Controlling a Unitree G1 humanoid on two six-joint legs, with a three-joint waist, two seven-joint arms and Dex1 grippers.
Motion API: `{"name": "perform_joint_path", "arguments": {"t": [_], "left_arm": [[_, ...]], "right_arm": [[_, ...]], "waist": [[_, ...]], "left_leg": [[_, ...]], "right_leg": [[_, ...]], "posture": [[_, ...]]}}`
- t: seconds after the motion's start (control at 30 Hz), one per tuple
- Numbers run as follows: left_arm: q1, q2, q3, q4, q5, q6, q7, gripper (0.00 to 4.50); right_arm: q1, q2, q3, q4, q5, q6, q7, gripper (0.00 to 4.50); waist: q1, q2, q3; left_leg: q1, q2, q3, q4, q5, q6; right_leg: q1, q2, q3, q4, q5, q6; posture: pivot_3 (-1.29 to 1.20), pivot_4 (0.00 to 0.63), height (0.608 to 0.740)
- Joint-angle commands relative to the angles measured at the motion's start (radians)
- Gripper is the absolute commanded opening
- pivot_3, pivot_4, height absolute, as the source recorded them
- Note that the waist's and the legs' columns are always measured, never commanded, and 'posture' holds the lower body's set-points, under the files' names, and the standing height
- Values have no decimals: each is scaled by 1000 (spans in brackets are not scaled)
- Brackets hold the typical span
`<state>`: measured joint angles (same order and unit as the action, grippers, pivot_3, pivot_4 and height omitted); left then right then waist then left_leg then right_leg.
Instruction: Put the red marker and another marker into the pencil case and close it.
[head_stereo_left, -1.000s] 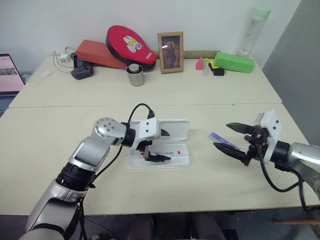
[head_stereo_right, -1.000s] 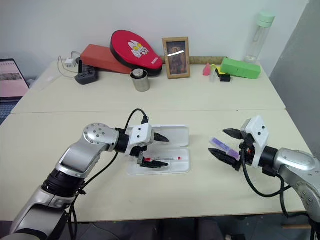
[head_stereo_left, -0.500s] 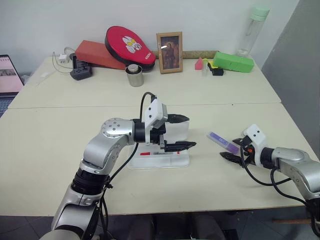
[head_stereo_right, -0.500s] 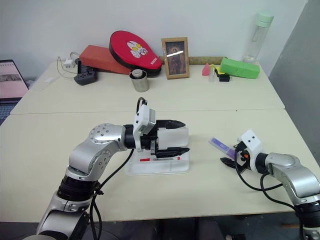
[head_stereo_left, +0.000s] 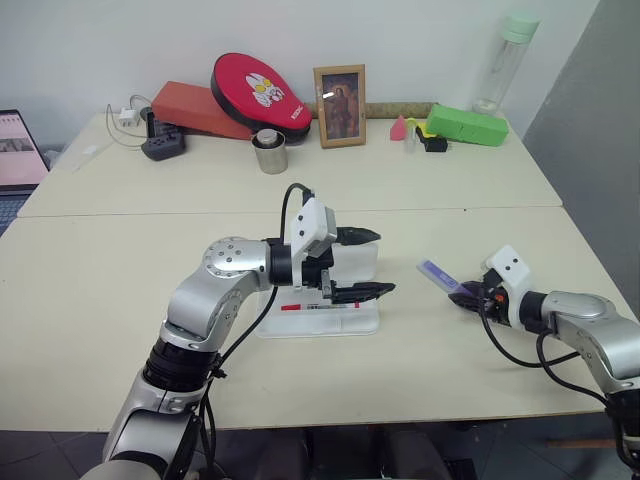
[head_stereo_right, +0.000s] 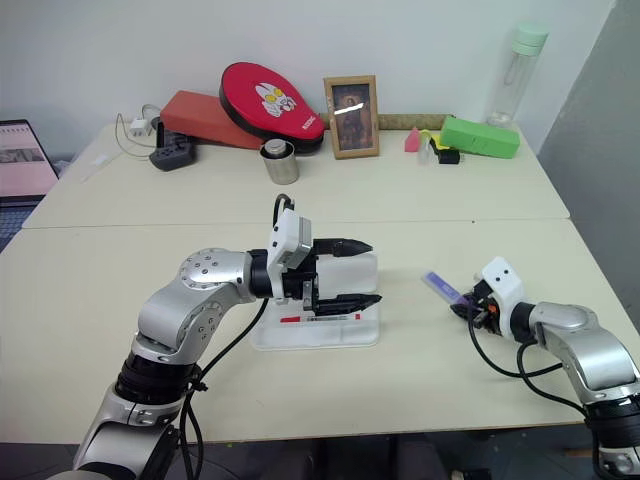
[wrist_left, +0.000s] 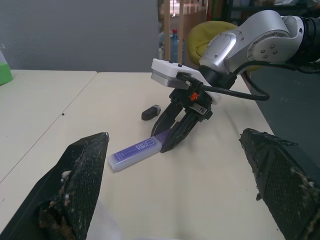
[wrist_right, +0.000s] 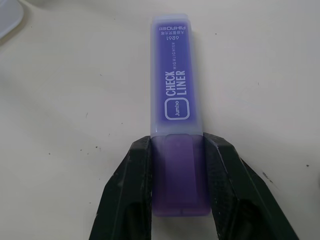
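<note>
My right gripper will set the purple marker down in the open tray (head_stereo_left: 303, 321), just in front of the red marker.
The pencil case (head_stereo_left: 300, 324) lies open at the middle of the table, its lid standing behind the tray. In the tray rests the red marker (head_stereo_left: 312, 307). Just above the case my left gripper (head_stereo_left: 385, 262) hovers open and empty, pointing toward the right arm. To the right, the purple marker (head_stereo_left: 438, 273) lies flat on the table. My right gripper (wrist_right: 177, 145) is shut on its near end, one black finger (wrist_right: 135, 185) pressed against each long side. The same grip is visible in the left wrist view on the purple marker (wrist_left: 135, 148).
A small dark stub (wrist_left: 149, 112) lies on the table just beyond the right gripper. Along the back edge stand a green box (head_stereo_left: 468, 124), a bottle (head_stereo_left: 505, 60), a picture frame (head_stereo_left: 340, 105), a metal cup (head_stereo_left: 270, 150) and a red pouch (head_stereo_left: 262, 90).
My right gripper came down to the table and closed on the purple marker's end. My left gripper rose from the tray and turned right earlier, then held still.
</note>
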<state>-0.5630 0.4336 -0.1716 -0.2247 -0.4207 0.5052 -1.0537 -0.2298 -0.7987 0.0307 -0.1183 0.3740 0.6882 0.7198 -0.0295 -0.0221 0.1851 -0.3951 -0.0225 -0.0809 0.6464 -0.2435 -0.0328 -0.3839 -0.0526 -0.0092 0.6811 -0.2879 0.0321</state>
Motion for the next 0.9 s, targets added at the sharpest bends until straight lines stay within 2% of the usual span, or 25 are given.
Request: {"name": "perform_joint_path", "arguments": {"t": [0.03,0.23,0.4,0.47,0.5,0.63,0.77,0.9], "left_arm": [[-21,8,-5,-10,0,-27,-6,4500],[49,146,59,-69,-33,5,-53,4500],[158,291,176,-148,-134,81,-95,4500],[240,373,302,-176,-219,140,-123,4500],[294,419,352,-182,-221,140,-142,4500],[461,533,469,-189,-214,111,-201,4500],[588,588,564,-186,-199,82,-239,4500],[645,601,625,-189,-205,88,-226,4500]], "right_arm": [[4,-4,-27,-57,4,5,15,1084],[54,-78,-119,-311,133,-7,154,1084],[-2,-84,-75,-451,184,35,174,1084],[-94,-33,92,-481,131,55,172,1084],[-154,15,185,-469,94,64,163,1084],[-318,151,411,-344,-46,62,138,1084],[-420,244,500,-239,-110,49,148,1084],[-484,303,557,-157,-162,22,175,1084]], "waist": [[0,0,0],[-3,1,0],[-3,1,0],[-6,0,0],[-10,0,0],[-18,1,1],[2,0,1],[6,0,1]], "left_leg": [[0,0,0,0,0,0],[-1,0,-1,-1,0,0],[0,1,-3,-1,0,0],[0,1,-3,-1,0,0],[0,2,-2,-1,0,0],[2,3,-4,-2,0,0],[-1,1,-3,-2,0,0],[-3,0,-5,-1,0,0]], "right_leg": [[0,0,0,0,0,0],[-2,0,1,0,0,0],[-1,1,1,0,0,0],[-1,0,0,0,0,0],[-2,0,1,0,0,0],[-2,0,1,0,-1,-2],[-4,0,1,0,-1,-2],[-5,-2,0,-1,-1,-1]], "posture": [[0,150,740],[0,150,740],[0,150,740],[0,150,740],[0,150,740],[0,150,740],[0,150,740],[0,150,740]]}}
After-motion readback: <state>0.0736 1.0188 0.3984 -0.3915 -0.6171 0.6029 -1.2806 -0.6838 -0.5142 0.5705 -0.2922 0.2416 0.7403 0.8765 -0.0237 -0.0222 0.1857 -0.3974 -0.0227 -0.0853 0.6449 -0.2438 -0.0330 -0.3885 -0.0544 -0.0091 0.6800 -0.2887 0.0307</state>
